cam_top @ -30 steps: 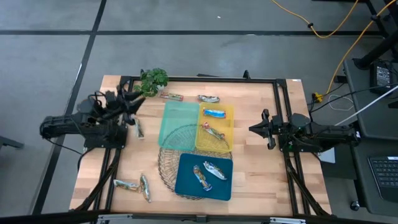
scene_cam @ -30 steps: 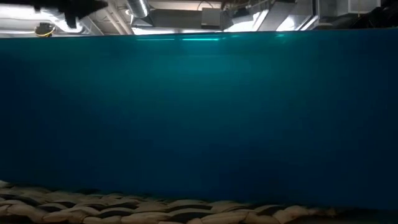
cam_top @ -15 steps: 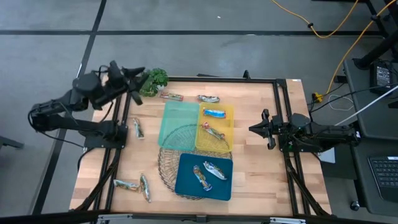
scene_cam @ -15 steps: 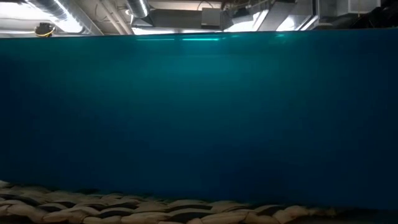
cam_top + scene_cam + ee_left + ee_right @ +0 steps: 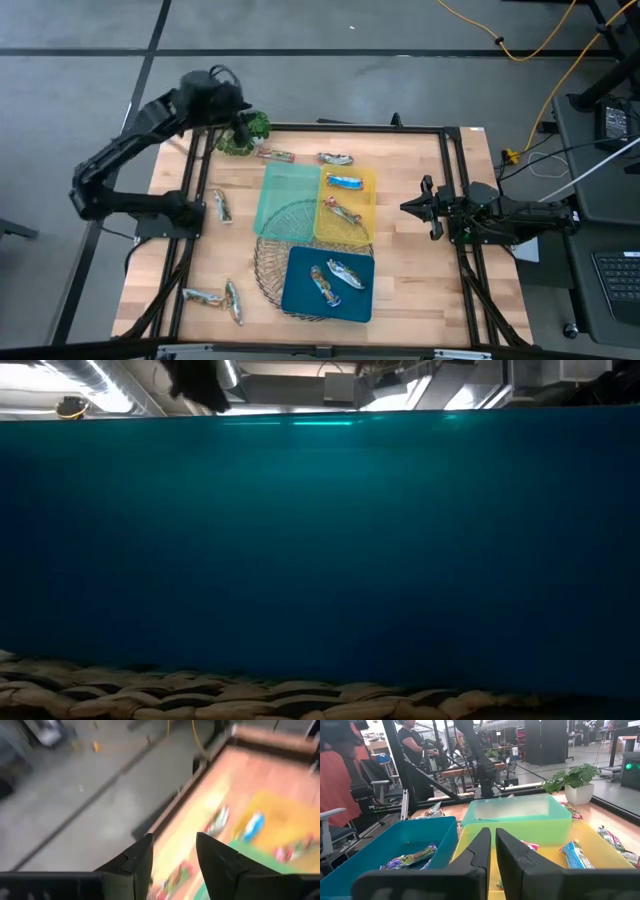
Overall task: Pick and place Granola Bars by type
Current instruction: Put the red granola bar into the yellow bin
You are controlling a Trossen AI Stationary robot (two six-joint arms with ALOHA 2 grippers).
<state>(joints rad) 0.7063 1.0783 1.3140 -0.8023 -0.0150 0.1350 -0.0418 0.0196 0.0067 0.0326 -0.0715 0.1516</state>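
Note:
I need to close my left gripper on the middle (image 5: 275,155) (image 5: 173,881) of the red-brown granola bar, which lies at the far edge, beside the potted plant.
Several foil granola bars lie flat. A red-brown one (image 5: 276,155) and a silver-green one (image 5: 336,158) lie on the wood at the far edge. Two bars lie in the yellow tray (image 5: 362,228): a blue one (image 5: 344,181) and a reddish one (image 5: 342,210). Two more (image 5: 325,283) lie in the blue tray (image 5: 300,300). One (image 5: 222,206) lies at the left and two (image 5: 203,297) at the near left. My left gripper (image 5: 238,117) is raised above the far left corner, open and empty (image 5: 174,865). My right gripper (image 5: 408,207) is shut and empty at the right (image 5: 492,845).
A green tray (image 5: 272,210) holds no bars and stands beside the yellow one over a wicker basket (image 5: 268,262). A potted plant (image 5: 252,130) stands at the far left corner under my left gripper. The blue tray's wall (image 5: 320,550) fills the low view. People show in the room beyond (image 5: 415,745).
My left gripper has moved nearly level from high over the table's left side, near the bar lying there. It has swung toward the far edge and now stands high over the plant. That bar stays where it was. My right arm has kept still.

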